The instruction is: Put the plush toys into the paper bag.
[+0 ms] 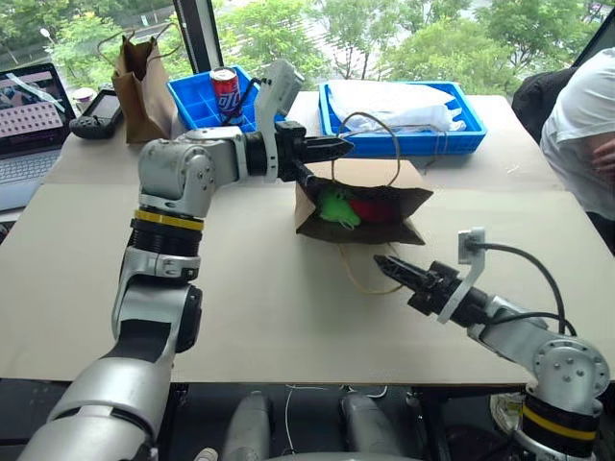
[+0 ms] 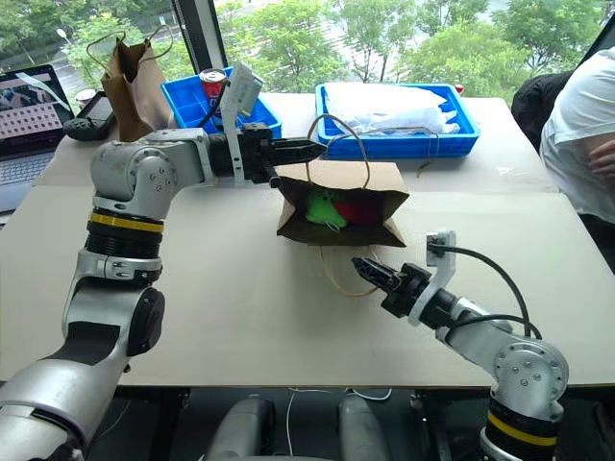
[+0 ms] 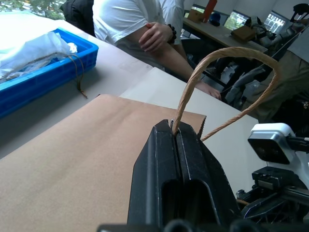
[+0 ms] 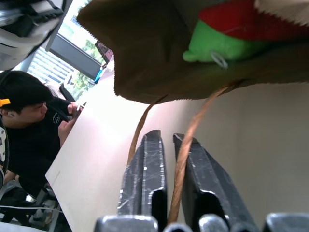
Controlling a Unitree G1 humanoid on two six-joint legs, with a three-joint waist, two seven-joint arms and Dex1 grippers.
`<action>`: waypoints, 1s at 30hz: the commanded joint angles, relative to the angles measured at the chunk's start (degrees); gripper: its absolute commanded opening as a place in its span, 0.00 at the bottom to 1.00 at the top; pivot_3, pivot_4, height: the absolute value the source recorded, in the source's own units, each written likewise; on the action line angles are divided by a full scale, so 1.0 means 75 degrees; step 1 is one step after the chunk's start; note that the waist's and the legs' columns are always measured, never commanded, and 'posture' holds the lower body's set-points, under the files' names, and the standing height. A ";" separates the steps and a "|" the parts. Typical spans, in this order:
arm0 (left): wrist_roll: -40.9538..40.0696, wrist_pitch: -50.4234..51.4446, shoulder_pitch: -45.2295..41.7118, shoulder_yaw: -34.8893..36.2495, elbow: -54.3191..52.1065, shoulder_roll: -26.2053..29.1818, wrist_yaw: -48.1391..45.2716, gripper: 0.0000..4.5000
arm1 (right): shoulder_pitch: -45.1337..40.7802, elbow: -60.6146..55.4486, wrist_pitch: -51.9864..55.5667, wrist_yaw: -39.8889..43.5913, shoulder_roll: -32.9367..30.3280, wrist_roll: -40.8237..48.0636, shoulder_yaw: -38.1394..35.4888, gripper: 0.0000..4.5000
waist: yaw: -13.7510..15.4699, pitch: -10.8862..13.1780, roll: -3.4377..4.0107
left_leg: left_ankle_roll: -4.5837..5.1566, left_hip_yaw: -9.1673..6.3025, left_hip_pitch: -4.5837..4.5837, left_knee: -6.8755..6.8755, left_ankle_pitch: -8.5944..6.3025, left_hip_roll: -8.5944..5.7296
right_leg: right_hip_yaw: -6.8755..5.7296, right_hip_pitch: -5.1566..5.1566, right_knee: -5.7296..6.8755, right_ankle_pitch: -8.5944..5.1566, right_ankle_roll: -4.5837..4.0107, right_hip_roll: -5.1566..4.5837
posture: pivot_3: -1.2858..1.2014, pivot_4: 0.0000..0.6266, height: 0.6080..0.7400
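Next, my left gripper lets go of the paper bag, upright on the bare table (image 1: 329, 265) with the green plush toy inside it.
The paper bag (image 1: 380, 178) lies on its side in the middle of the table, mouth facing me. The plush toys sit inside the mouth: the green one (image 1: 336, 208) on the left, the red one (image 1: 371, 208) beside it. My left gripper (image 1: 346, 146) is shut on the bag's upper looped handle (image 3: 227, 53) and holds the mouth up. My right gripper (image 1: 381, 260) is low in front of the bag. In the right wrist view its fingers (image 4: 145, 164) stand close together, with a strand of the lower handle (image 4: 186, 145) between them.
Two blue bins stand at the back, one with a soda can (image 1: 224, 88), the other (image 1: 404, 134) holding white plastic. A narrower brown bag (image 1: 144, 86), a laptop (image 1: 29, 115) and a black controller sit back left. A person (image 1: 581, 125) sits at the table's right edge.
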 commanded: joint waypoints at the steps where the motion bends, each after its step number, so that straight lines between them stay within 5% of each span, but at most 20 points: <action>1: 0.0189 -0.0505 -0.0483 0.0163 0.0217 0.0311 -0.0150 0.00 | -0.0944 -0.0059 -0.0554 -0.0280 -0.0102 0.0824 0.0037 0.01 | -0.0052 0.0001 0.0002 | 0.0000 0.0000 -0.0002 0.0000 0.0000 0.0000 | 0.0001 -0.0004 0.0000 0.0000 0.0000 0.0000 | 0.52 0.24 0.81; 13: 0.0425 -0.1022 -0.1132 0.0316 0.0900 0.0972 -0.0491 0.00 | -0.3689 0.1169 -0.0955 -0.0812 -0.1102 0.0639 0.0662 0.01 | -0.0076 0.0002 0.0003 | 0.0000 -0.0003 -0.0012 -0.0002 0.0000 0.0000 | -0.0010 -0.0005 -0.0005 0.0000 0.0000 -0.0007 | 0.52 0.24 0.81; 30: -0.0250 0.0387 -0.0051 0.0372 -0.0660 0.1071 -0.0503 0.00 | -0.3312 0.1304 -0.0785 -0.1443 -0.1790 0.2152 0.0689 0.01 | -0.0085 0.0003 0.0004 | 0.0003 -0.0006 -0.0039 0.0004 0.0002 0.0003 | -0.0013 -0.0021 0.0046 0.0001 -0.0001 -0.0008 | 0.52 0.24 0.81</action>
